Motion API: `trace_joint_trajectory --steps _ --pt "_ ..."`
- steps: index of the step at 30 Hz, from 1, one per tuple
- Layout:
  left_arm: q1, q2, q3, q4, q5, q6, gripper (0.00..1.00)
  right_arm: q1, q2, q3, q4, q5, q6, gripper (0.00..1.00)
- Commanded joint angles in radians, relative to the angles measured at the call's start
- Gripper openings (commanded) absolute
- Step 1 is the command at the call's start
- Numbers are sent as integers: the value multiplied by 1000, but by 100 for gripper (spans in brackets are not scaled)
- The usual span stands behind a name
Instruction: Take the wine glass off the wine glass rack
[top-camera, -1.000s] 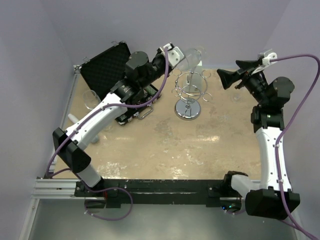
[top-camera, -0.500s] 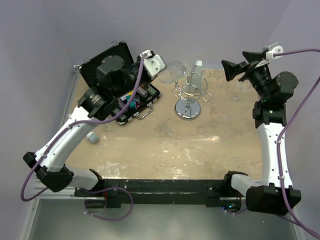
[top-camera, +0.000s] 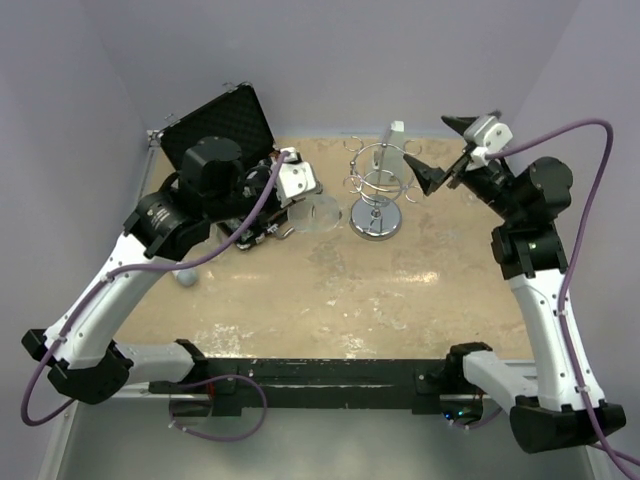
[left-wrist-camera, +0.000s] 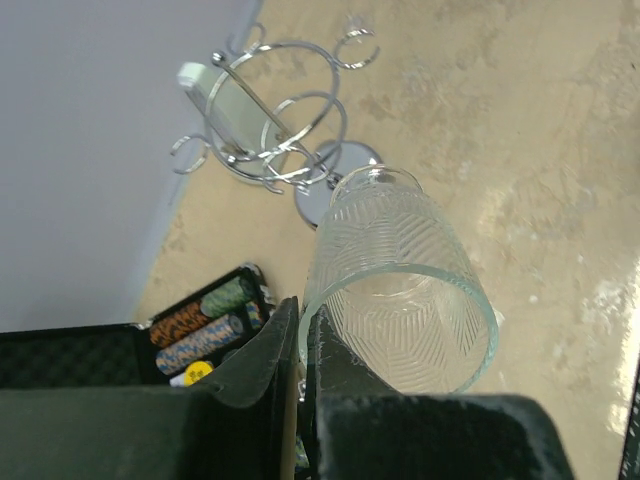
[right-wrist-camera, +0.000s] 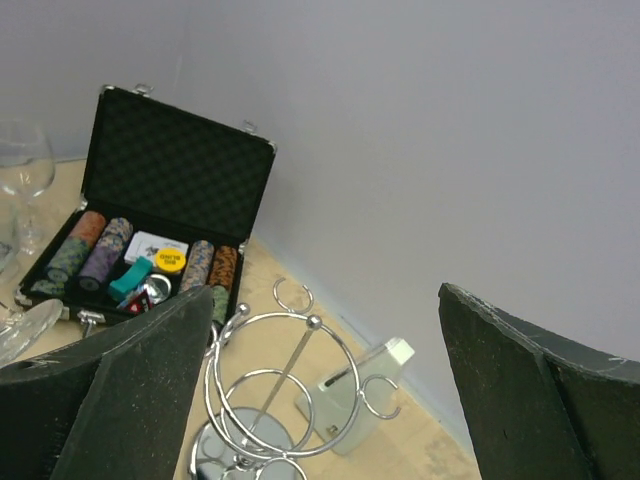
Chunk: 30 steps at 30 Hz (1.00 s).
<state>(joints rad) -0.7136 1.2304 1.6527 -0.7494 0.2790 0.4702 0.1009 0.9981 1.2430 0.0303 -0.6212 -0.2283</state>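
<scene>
Next, my left gripper releases the wine glass, now held sideways off the rack, on the table (top-camera: 160, 280) next to the small grey object, toward the wall.
The wine glass, clear with a ribbed pattern, is off the rack and held out to the rack's left, lying sideways in the air. My left gripper (top-camera: 297, 192) is shut on its rim; in the left wrist view the fingers (left-wrist-camera: 262, 360) pinch the glass wall (left-wrist-camera: 400, 290), mouth toward the camera. The chrome wine glass rack (top-camera: 375, 190) stands at the back middle with no glass showing on its loops (left-wrist-camera: 280, 130). My right gripper (top-camera: 440, 150) is open and empty just right of the rack top, and the rack (right-wrist-camera: 285, 400) shows between its fingers.
An open black case (top-camera: 215, 140) of poker chips (right-wrist-camera: 100, 250) lies back left, under the left gripper. A white box (top-camera: 393, 140) stands behind the rack. Another wine glass (right-wrist-camera: 25, 160) stands by the case. A small grey object (top-camera: 185, 275) lies on the table's left.
My left arm has drawn the glass away from the rack, leftward and toward the near side, down beside the case. My right gripper has swung down and left, closer to the rack top.
</scene>
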Motion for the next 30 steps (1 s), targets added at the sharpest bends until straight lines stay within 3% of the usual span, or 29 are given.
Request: trace_joint_trajectory --steps 1,6,12,18,25,30 --pt "3 36 31 -109 94 12 0 66 -75 -16 -110 -34 -198 98" --pt "5 110 48 -226 59 12 0 97 -131 -50 -271 5 -364 98" --pt "3 127 -1 -297 25 71 0 99 -171 -91 -277 26 -339 98" --pt "-56 145 -13 -292 78 137 0 99 -171 -96 -209 52 -240 98" --pt "-171 308 88 -269 65 206 0 80 -79 9 -44 230 102 99" --pt "-176 397 143 -359 6 246 0 71 -32 70 -85 298 126 99"
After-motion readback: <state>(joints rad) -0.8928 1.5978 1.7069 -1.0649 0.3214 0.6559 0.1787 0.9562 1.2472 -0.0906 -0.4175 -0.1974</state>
